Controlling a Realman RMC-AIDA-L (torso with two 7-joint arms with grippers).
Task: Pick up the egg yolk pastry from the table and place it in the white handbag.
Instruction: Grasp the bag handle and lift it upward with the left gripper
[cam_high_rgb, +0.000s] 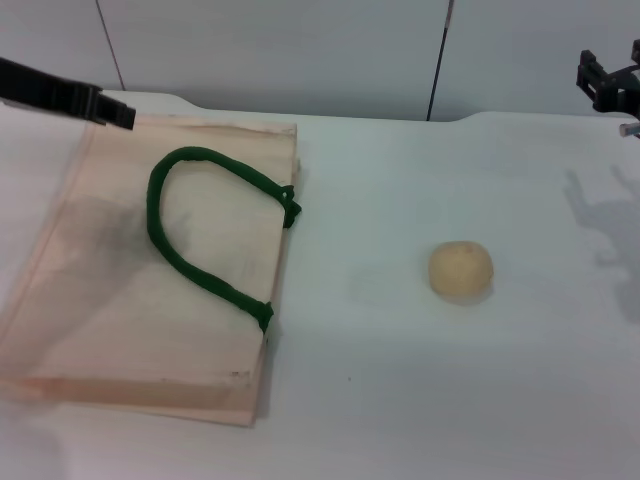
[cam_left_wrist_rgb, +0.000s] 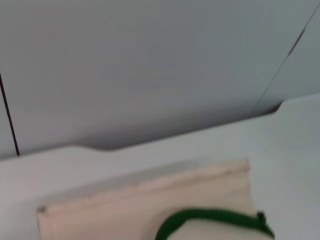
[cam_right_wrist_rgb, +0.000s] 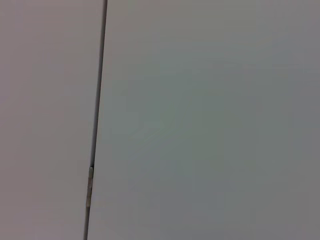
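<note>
The green rope handle's middle bend (cam_high_rgb: 156, 182) (cam_left_wrist_rgb: 160, 234) is next for my left gripper to go to and close on, to lift the white handbag open.
The egg yolk pastry (cam_high_rgb: 460, 272), a small pale-yellow ball, sits alone on the white table right of centre. The white handbag (cam_high_rgb: 140, 300) lies flat on the table's left side, and its dark green rope handle (cam_high_rgb: 200, 235) loops over its top face. My left gripper (cam_high_rgb: 110, 110) hovers above the bag's far left corner. My right gripper (cam_high_rgb: 605, 82) hangs high at the far right edge, well away from the pastry. In the left wrist view, the handbag's (cam_left_wrist_rgb: 150, 200) far edge and a piece of the green handle (cam_left_wrist_rgb: 215, 220) show. The right wrist view holds neither object.
The white table (cam_high_rgb: 400, 400) runs back to a grey panelled wall (cam_high_rgb: 300, 50) with dark vertical seams. The right wrist view shows only the wall panel (cam_right_wrist_rgb: 200, 120) and one seam.
</note>
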